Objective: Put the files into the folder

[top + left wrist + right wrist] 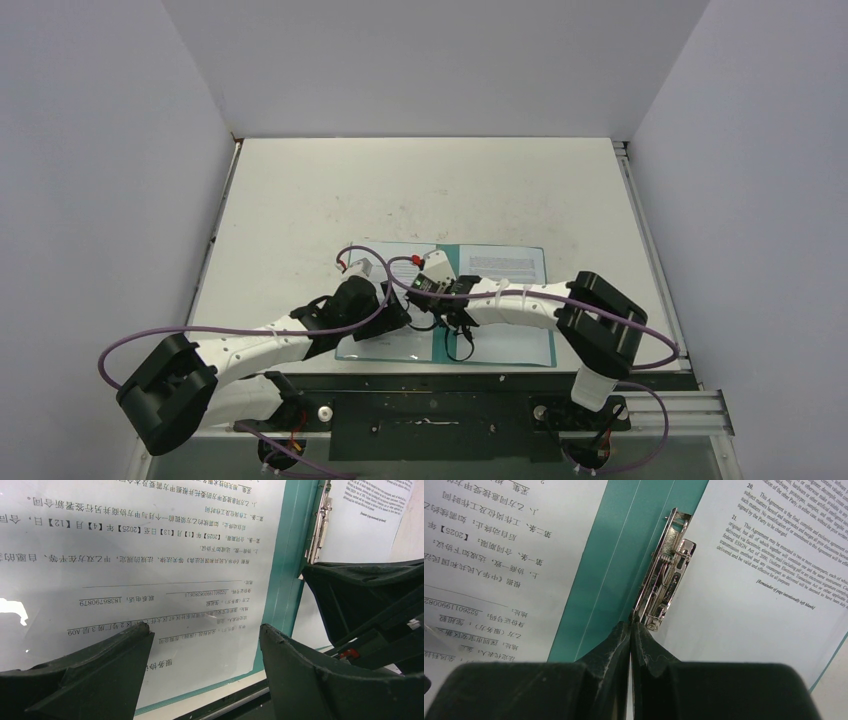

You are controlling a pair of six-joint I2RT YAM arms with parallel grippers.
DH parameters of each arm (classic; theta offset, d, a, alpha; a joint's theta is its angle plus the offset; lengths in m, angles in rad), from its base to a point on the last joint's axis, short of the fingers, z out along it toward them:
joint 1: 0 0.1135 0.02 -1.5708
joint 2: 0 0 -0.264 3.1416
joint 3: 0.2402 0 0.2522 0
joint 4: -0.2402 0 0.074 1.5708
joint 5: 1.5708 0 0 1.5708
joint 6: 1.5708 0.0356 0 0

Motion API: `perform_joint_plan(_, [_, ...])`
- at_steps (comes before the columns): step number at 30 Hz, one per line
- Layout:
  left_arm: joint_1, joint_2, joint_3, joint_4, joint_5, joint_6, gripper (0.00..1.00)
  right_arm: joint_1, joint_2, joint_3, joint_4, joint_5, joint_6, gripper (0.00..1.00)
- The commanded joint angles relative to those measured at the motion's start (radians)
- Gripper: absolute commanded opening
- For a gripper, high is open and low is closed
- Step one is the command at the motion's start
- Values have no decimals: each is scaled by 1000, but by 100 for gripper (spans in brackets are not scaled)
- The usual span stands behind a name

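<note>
My right gripper is closed at the clip's near end, so I should open it and grip the clip's middle [665, 572] before I slide the folder away from the table's edge.
The teal folder [447, 350] lies open like a book near the table's front edge. A white sheet printed in Chinese [150, 545] lies on its left half, seemingly under a glossy sleeve. A sheet with English text [744, 595] lies on the right half. A metal clip [666, 580] runs along the teal spine [609, 555]. My left gripper [206, 630] hangs open just above the Chinese sheet's near corner, nothing between its fingers. My right gripper [630, 625] is shut and empty, its tips at the near end of the clip. In the top view both grippers [395, 315] [443, 290] are over the folder.
The white table [420, 190] stretches behind the folder, boxed in by white walls. A black rail [430, 385] runs along the near edge, just below the folder. The right arm's dark body [360, 600] sits close to the left gripper's right finger.
</note>
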Motion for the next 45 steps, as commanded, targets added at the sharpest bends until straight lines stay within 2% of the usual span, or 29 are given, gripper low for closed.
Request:
perform_joint_plan(1, [-2, 17, -19, -31, -31, 2, 78, 0, 76, -65, -66, -9, 27, 5])
perform_joint_plan(8, [-2, 11, -21, -34, -33, 1, 78, 2, 85, -93, -18, -37, 42, 5])
perform_joint_plan(17, [-2, 5, -14, -37, -34, 1, 78, 2, -14, -95, 72, -113, 64, 5])
perform_joint_plan(36, [-2, -41, -17, -45, -27, 1, 78, -34, -183, 10, 64, -67, 77, 5])
perform_joint_plan(41, [-2, -58, -18, -32, -7, 4, 78, -47, -217, 39, 44, -23, 68, 17])
perform_joint_plan(45, [-2, -86, 5, -51, 33, 28, 78, -58, -211, 52, 36, -9, 58, 23])
